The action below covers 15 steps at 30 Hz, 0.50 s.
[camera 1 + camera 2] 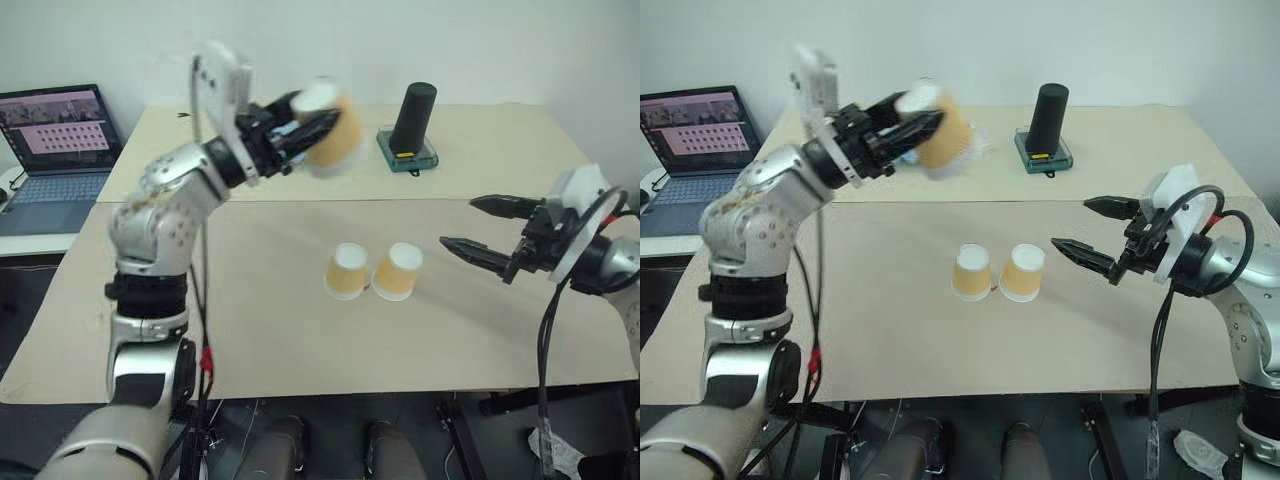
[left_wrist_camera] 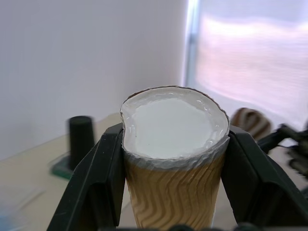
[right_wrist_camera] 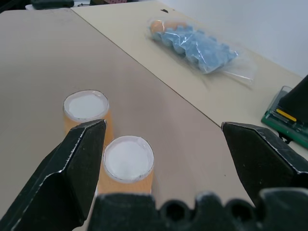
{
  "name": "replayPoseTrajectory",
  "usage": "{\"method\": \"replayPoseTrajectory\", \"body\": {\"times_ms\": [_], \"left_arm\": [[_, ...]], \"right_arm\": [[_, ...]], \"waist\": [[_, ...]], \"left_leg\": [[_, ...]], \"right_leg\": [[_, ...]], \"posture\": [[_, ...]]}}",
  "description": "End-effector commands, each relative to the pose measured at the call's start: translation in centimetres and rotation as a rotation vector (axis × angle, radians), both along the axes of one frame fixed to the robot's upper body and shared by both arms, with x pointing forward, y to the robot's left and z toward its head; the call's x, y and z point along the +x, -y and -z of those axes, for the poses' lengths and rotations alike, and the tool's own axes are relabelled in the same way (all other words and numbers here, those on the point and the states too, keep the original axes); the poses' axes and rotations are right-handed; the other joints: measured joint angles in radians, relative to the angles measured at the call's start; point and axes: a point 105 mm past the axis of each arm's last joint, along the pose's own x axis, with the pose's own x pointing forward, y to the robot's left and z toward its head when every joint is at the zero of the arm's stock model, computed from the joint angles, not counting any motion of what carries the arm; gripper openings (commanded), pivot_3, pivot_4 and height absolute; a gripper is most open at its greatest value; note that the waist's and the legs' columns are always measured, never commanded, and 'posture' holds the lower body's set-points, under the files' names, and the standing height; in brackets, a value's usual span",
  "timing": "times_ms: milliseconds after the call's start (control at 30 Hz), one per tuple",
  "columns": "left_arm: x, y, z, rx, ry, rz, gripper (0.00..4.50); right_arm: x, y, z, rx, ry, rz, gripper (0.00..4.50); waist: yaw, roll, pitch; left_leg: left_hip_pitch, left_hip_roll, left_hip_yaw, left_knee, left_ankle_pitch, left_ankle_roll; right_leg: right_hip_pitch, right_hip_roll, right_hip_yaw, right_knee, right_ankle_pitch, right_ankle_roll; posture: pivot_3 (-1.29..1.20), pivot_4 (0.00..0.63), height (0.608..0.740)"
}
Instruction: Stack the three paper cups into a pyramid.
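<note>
Next, I release the third paper cup from my left gripper upside down across the tops of the two standing cups (image 1: 378,251).
Two paper cups (image 1: 349,271) (image 1: 398,271) stand upside down, side by side and touching, in the middle of the tan table (image 1: 260,330). The third paper cup (image 1: 330,125) hangs high above the table's far half, tilted but still mostly upside down, with my left gripper (image 1: 315,115) shut on it. In the left wrist view this cup (image 2: 173,159) sits between both black fingers (image 2: 101,183), which press its ribbed sides. My right gripper (image 1: 458,222) hovers open to the right of the standing pair, pointing toward them, with nothing between its fingers (image 3: 82,159).
A tall black cylinder (image 1: 413,115) on a green base stands at the back of the table. A laptop (image 1: 55,150) sits open on a side desk at the far left. A clear bag of blue items (image 3: 195,43) lies on the far table half.
</note>
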Motion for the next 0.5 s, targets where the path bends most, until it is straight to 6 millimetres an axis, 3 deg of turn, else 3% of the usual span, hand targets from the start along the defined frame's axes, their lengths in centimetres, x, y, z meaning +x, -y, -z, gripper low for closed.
{"method": "replayPoseTrajectory", "body": {"times_ms": [33, 200, 500], "left_arm": [[-1.8, 2.7, -1.3, 0.027, 0.005, 0.253, 2.27], [-0.2, 4.7, 1.8, 0.191, -0.012, 0.298, 2.27], [1.7, 5.0, 4.7, 0.333, -0.022, 0.29, 2.27]], "right_arm": [[-0.7, -0.2, -0.8, 0.001, 0.081, 0.039, 4.5], [-1.2, -0.1, -0.6, 0.03, 0.1, 0.099, 4.5], [-2.0, 0.5, 0.0, 0.063, 0.104, 0.178, 4.5]], "waist": [[-0.002, 0.0, 0.0], [-0.018, 0.0, 0.0], [-0.021, 0.0, 0.0]], "left_leg": [[0.0, 0.0, 0.0, 0.0, 0.0, 0.001], [0.001, 0.0, 0.0, 0.0, -0.002, 0.003], [0.0, 0.0, 0.0, 0.0, -0.002, 0.004]], "right_leg": [[0.0, 0.0, 0.0, 0.0, 0.0, 0.0], [0.0, 0.0, 0.001, 0.002, 0.0, 0.0], [-0.001, 0.0, 0.001, 0.004, 0.0, 0.0]], "posture": [[0.0, 0.15, 0.726], [0.0, 0.15, 0.726], [0.0, 0.15, 0.726]]}}
